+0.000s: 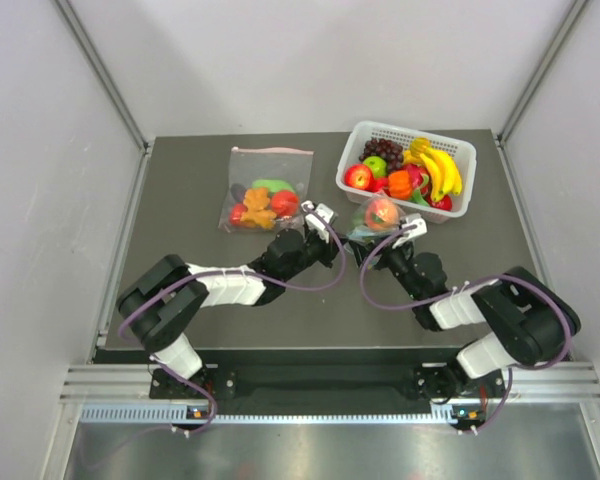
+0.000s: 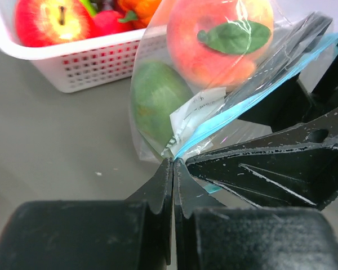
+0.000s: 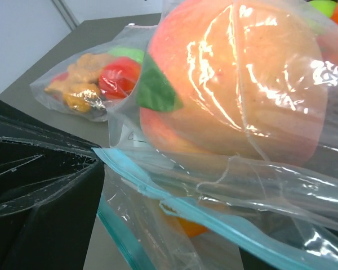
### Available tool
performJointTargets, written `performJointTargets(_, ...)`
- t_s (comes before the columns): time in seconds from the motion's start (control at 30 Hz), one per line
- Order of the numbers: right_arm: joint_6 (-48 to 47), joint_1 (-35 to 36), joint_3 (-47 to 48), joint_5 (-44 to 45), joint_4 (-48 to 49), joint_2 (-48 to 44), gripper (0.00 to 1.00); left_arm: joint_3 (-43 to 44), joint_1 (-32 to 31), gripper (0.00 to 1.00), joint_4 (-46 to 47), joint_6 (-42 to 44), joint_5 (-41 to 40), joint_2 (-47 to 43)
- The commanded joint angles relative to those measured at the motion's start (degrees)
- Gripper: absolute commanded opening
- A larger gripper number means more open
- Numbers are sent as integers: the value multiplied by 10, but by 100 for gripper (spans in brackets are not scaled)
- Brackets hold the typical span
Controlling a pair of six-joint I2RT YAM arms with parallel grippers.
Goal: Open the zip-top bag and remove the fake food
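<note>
The bag's teal-blue part is pinched by my left gripper while my right gripper spreads its fingers at the bag's opening, so next my left gripper should open and then take hold of the bag's clear plastic (image 2: pixel 144 147) next to the green piece.
The zip-top bag (image 1: pixel 375 222) hangs between my two grippers, in front of the basket. Its teal-blue strip (image 3: pixel 225 225) is partly parted into two lips. Inside are fake food pieces: a peach-red piece with a green leaf (image 2: pixel 214 39) and a green piece (image 2: pixel 158 95) that turns orange at one end, like a mango (image 3: pixel 191 228). My left gripper (image 2: pixel 173 163) is shut on the bag's edge at the end of the strip; it also shows in the top view (image 1: pixel 323 215). My right gripper (image 1: pixel 412 232) is opening at the bag's opening, its ribbed fingers (image 2: pixel 270 174) spread right next to the left fingertips.
A larger clear bag with a pink-red strip (image 1: pixel 265 195) lies at the back left, holding a knobbly brown ginger root piece and other pieces. A white basket (image 1: pixel 460 150) with bananas, grapes and other fruit stands at the back right, just behind the held bag.
</note>
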Motion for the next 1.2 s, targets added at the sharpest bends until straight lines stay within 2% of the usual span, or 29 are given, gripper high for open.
performJointTargets(0.0, -11, -16, 45, -11, 79, 27, 88, 0, 8, 0, -9, 11, 5, -1)
performJointTargets(0.17, 1, -16, 86, -107, 141, 96, 97, -13, 6, 0, -7, -8, 41, -27)
performJointTargets(0.27, 30, -16, 84, -146, 208, 127, 98, -10, 6, 0, -15, -4, 39, -32)
performJointTargets(0.33, 37, -16, 86, -170, 219, 128, 98, -9, 6, 0, -18, -5, 47, -31)
performJointTargets(0.53, 23, -16, 82, -159, 197, 106, 95, -16, 6, 0, -2, -10, 69, -36)
performJointTargets(0.57, 22, -16, 81, -160, 192, 101, 95, -18, 6, 4, -4, -8, 70, -39)
performJointTargets(0.6, 21, -16, 80, -160, 185, 92, 95, -20, 6, 22, -5, -5, 70, -50)
performJointTargets(0.63, 19, -16, 74, -158, 182, 90, 95, -29, 6, 34, -5, 2, 71, -57)
performJointTargets(0.7, 19, -21, 69, -158, 181, 84, 95, -44, 7, 82, 0, 9, 72, -91)
performJointTargets(0.8, 25, -30, 64, -162, 182, 81, 95, -87, 15, 93, 18, 17, 66, -143)
performJointTargets(0.9, 38, -40, 61, -172, 192, 81, 95, -110, 43, 93, 22, 15, 84, -171)
performJointTargets(0.97, 55, -47, 60, -179, 195, 81, 95, -138, 66, 94, 44, 4, 133, -177)
performJointTargets(1.0, 63, -57, 61, -181, 195, 80, 95, -150, 89, 95, 94, -4, 195, -176)
performJointTargets(1.07, 86, -74, 63, -203, 200, 82, 95, -177, 101, 96, 137, -1, 233, -166)
performJointTargets(1.17, 123, -90, 66, -237, 218, 85, 95, -152, 102, 95, 122, 32, 270, -102)
